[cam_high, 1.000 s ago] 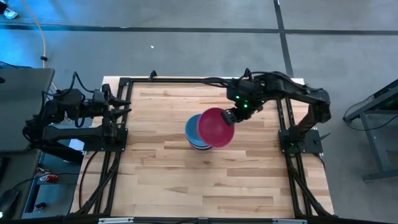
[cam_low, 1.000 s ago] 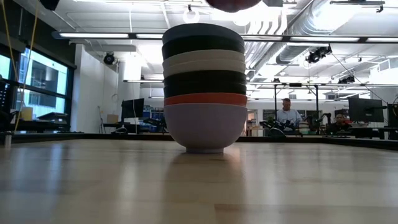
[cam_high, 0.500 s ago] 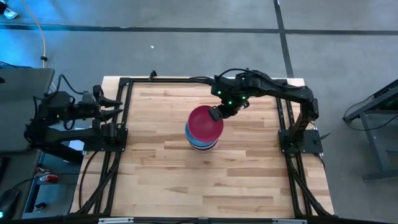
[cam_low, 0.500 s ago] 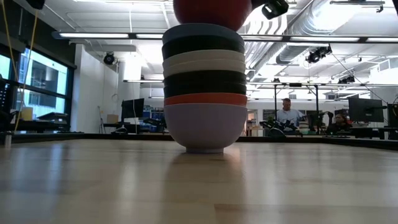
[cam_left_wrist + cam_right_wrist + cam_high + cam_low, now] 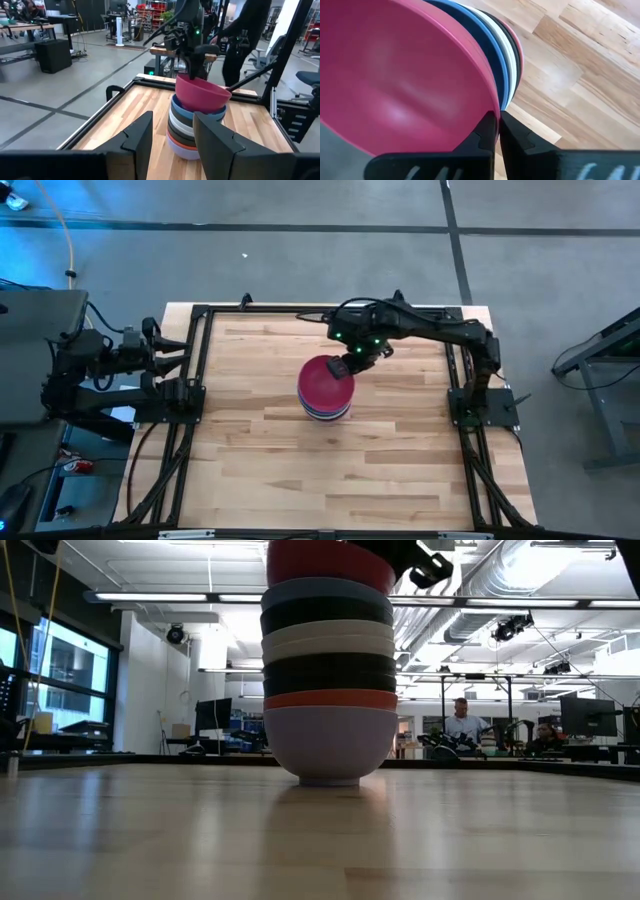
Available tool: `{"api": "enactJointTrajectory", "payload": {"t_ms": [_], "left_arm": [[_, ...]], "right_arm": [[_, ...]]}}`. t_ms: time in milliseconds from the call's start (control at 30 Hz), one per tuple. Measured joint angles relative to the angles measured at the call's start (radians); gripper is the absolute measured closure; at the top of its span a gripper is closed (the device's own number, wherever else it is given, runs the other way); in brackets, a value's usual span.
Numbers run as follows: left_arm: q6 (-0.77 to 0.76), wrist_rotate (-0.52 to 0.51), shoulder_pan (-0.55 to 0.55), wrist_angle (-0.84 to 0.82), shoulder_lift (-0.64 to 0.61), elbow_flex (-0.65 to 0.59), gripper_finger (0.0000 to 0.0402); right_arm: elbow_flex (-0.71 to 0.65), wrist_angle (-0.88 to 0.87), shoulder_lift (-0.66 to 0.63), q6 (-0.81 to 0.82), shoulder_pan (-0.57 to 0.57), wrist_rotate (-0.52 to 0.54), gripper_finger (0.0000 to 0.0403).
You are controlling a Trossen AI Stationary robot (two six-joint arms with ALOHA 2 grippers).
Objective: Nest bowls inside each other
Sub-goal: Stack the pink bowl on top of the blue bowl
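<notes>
My right gripper should release the magenta bowl inside the light blue bowl atop the stack [image 5: 332, 391].
A stack of nested bowls [image 5: 330, 670] stands on its lavender bottom bowl mid-table, with red, black, white, black and light blue bowls above it. A magenta bowl [image 5: 322, 380] sits tilted over the stack's top, its bottom sunk into the light blue bowl [image 5: 192, 114]. My right gripper [image 5: 340, 367] is shut on the magenta bowl at its far-right side. My left gripper [image 5: 172, 120] stays back at the table's left edge, open, with nothing between its fingers. My right gripper pinches the magenta bowl's rim [image 5: 492, 102] on the bowl's far-right side, one finger [image 5: 482, 135] inside the bowl and the other outside. The fingers come steeply from above. The bowl is tilted; I cannot tell whether it touches the light blue bowl below.
Black frame rails [image 5: 200, 380] run along the table's left, far and right sides. Bare wood [image 5: 300, 470] surrounds the stack. In the low view, people sit at desks [image 5: 462, 722] in the room far behind the table.
My right gripper has carried the magenta bowl toward the table's left and down, from beside the stack's right to over it, and the bowl's bottom has sunk into the top bowl. My left gripper has drawn back toward the table's left edge.
</notes>
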Motion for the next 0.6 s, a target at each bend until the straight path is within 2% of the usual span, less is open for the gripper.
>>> {"api": "enactJointTrajectory", "payload": {"t_ms": [600], "left_arm": [[0.000,0.000,0.000,-0.022,0.000,0.000,0.0271]], "right_arm": [[-0.003,-0.115,0.043,-0.023,0.000,-0.014,0.0403]]}}
